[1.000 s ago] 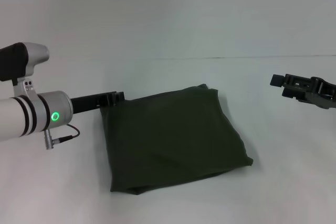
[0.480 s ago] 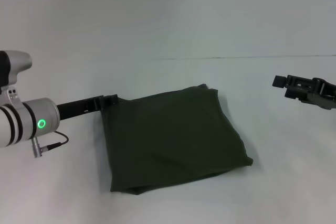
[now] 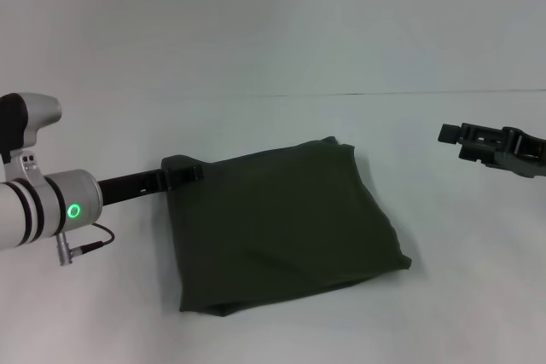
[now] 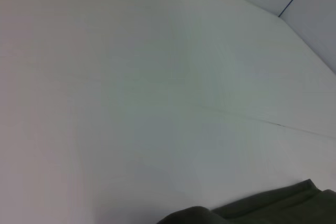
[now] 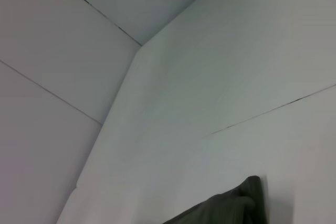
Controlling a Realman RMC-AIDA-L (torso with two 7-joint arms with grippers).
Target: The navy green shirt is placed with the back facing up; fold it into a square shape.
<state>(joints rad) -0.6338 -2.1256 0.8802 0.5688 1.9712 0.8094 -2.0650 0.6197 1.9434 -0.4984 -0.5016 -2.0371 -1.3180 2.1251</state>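
Note:
The navy green shirt's near edge slants; my left gripper needs to regrip the shirt's far corner at its tip (image 3: 177, 162) and move it forward, squaring the shirt.
The navy green shirt (image 3: 281, 223) lies folded into a rough square on the white table (image 3: 444, 296), plain side up, no lettering showing. My left gripper (image 3: 183, 176) reaches in from the left at the shirt's far left corner, and its tip is over the cloth of that corner. A strip of the shirt (image 4: 252, 211) shows at the edge of the left wrist view. My right gripper (image 3: 450, 133) hovers well to the right of the shirt, apart from it. The right wrist view catches a shirt corner (image 5: 226, 208).
The white table runs to a pale wall (image 3: 273, 23) at the back, with a thin seam line where they meet. A black cable (image 3: 90, 243) hangs under my left forearm.
My left arm drew back to the left, then came in again lower, and the shirt's far left corner now shows behind the gripper tip. The right arm has barely moved.

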